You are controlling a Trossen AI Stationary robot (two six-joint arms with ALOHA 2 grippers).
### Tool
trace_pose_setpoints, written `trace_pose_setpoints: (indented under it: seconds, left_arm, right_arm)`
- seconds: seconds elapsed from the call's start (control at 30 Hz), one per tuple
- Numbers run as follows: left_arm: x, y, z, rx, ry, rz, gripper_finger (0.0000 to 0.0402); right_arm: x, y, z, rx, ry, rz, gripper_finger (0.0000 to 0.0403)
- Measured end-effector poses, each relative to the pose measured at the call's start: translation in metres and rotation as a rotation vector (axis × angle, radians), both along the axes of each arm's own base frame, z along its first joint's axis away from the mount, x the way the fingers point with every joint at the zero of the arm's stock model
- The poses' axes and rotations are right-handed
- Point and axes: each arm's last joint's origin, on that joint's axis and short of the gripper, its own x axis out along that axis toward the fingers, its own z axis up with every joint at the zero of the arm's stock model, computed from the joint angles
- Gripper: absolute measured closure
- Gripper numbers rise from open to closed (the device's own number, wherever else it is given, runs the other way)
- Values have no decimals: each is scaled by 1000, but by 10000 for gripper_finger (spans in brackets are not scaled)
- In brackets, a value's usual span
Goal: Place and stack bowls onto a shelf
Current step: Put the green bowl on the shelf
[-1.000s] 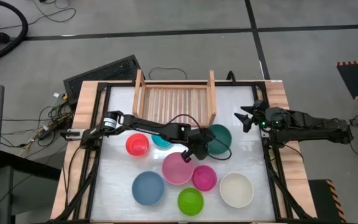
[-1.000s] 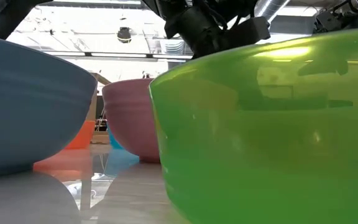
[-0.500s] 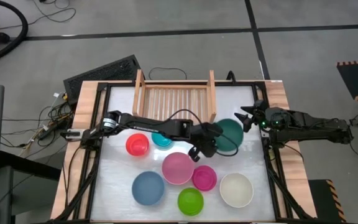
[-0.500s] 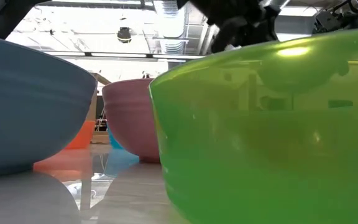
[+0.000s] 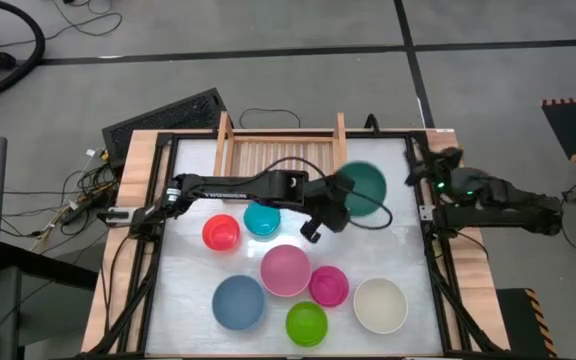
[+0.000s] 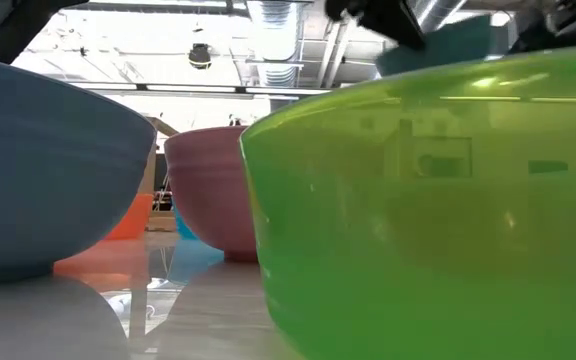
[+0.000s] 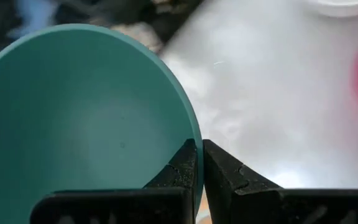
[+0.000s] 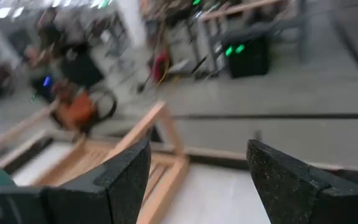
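Next, I let go of the dark green bowl with my left gripper on the wooden shelf's end (image 5: 319, 175) nearest my right gripper.
My left gripper (image 5: 333, 208) is shut on the dark green bowl (image 5: 365, 188), which is in the air near the right end of the wooden shelf (image 5: 280, 160); the bowl also shows in the low view (image 6: 446, 42). On the table stand the red-orange (image 5: 220, 232), teal (image 5: 263, 217), pink (image 5: 286, 270), magenta (image 5: 328, 286), blue (image 5: 238, 302), lime green (image 5: 306, 323) and cream-white (image 5: 380, 305) bowls. My right gripper (image 5: 423, 168) is open and empty at the table's right edge, and its wrist view (image 8: 197, 168) looks toward the shelf. My left gripper pinches the dark green bowl's rim (image 7: 193, 144) between its two fingers, one finger (image 7: 178, 171) inside the bowl and one (image 7: 225, 174) outside. The fingers come from the table's left side. The bowl is lifted clear of the table.
The shelf's raised side walls (image 5: 342, 150) stand close to the held bowl. The lime green bowl (image 6: 428, 200) and blue bowl (image 6: 38, 170) fill the low view. There is bare table between the shelf and the bowls at right (image 5: 398, 250).
My left gripper has lifted the dark green bowl off the table and carried it up and toward the far edge, nearer the shelf's right end. My right gripper has drawn back a little toward the table's right edge.
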Motion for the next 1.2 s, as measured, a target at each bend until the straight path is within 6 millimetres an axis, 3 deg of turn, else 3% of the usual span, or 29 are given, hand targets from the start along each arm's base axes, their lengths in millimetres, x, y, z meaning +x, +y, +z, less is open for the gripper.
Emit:
trace_pose_setpoints:
  seconds: [0.1,0.2,0.33,0.43,0.57,0.73,0.9,1.07,1.2]
  left_arm:
    - [-10,15,27,-20,-113,155,401]
    - [-28,42,44,-72,-140,339,401]
    - [-54,88,51,-190,-106,583,401]
    - [-69,113,50,-314,-54,665,401]
    - [-67,124,21,-428,54,627,401]
    - [-49,109,-26,-407,104,563,401]
    - [-47,105,-71,-395,161,586,401]
    - [-49,116,-90,-405,145,626,401]
    - [-43,119,-92,-426,89,571,401]
  right_arm:
    - [-19,1,11,-15,-52,-48,110]
    - [-35,2,17,-19,-105,-50,110]
    - [-47,3,14,-19,-141,-48,110]
    - [-52,3,11,-2,-162,-51,110]
    - [-52,4,8,15,-151,-53,110]
    - [-51,3,7,18,-137,-51,110]
    - [-51,3,7,18,-137,-50,110]
    - [-51,3,7,18,-136,-50,110]
    - [-51,3,7,18,-136,-50,110]
